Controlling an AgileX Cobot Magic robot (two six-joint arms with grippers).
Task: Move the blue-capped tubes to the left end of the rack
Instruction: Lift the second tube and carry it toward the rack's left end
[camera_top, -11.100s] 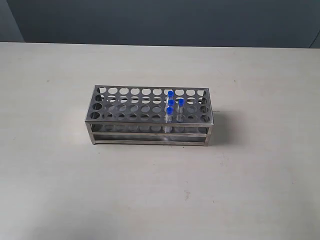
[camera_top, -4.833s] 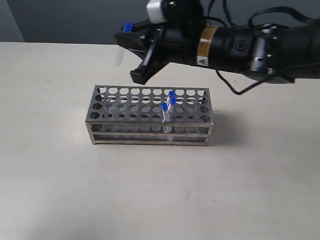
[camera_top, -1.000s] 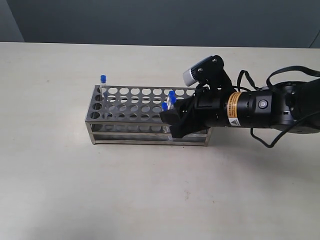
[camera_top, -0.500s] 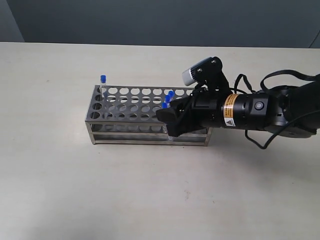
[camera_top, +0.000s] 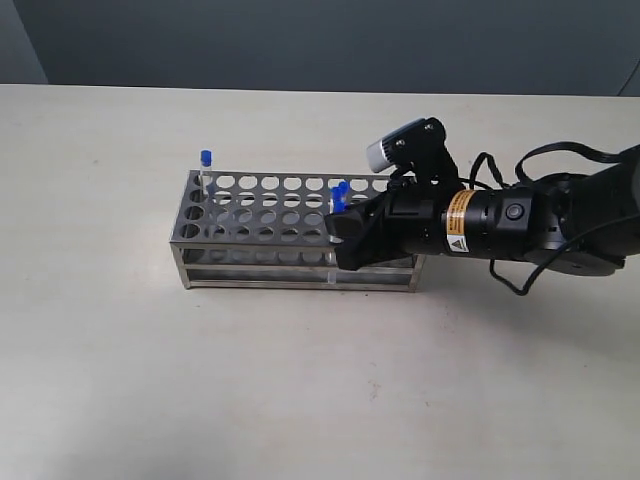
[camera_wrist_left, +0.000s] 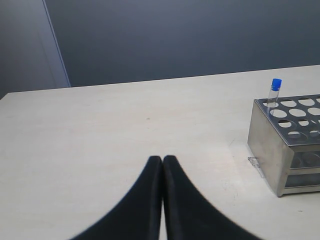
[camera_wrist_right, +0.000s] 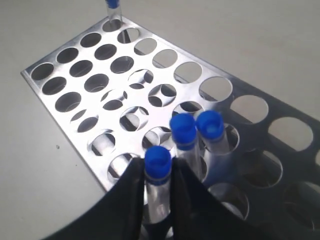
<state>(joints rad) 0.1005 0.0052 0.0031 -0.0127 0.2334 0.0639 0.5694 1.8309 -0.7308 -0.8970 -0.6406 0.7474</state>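
Next, I release the blue-capped tube, its lower part now down in its hole, with my right gripper in the hole (camera_top: 197, 196) (camera_wrist_right: 90, 39) in front of the lone corner tube.
The shiny metal rack (camera_top: 262, 214) stands mid-table. One blue-capped tube (camera_top: 206, 166) stands alone in the rack's back left corner hole, also seen in the left wrist view as tube (camera_wrist_left: 274, 91) in rack (camera_wrist_left: 285, 150). Three more cluster right of the middle. My right gripper (camera_wrist_right: 158, 169) is shut on the front tube (camera_wrist_right: 158, 161) just under its cap, its lower part down in its hole. The other two tubes (camera_wrist_right: 183, 131) (camera_wrist_right: 210, 125) stand just behind. In the exterior view the right gripper (camera_top: 338, 230) covers the rack's right part. My left gripper (camera_wrist_left: 162, 160) is shut and holds nothing, well off the rack's left end.
The rack's many other holes (camera_wrist_right: 95, 82) hold nothing. Pale tabletop (camera_top: 300, 380) spreads all round the rack, with a dark wall (camera_top: 300, 40) behind. The right arm's black body and cables (camera_top: 520, 220) lie over the table to the right of the rack.
The right gripper has edged in toward the tube cluster and its fingers now clamp the front tube, whose cap sits slightly higher. The tube at the left end has been moved there from the cluster.
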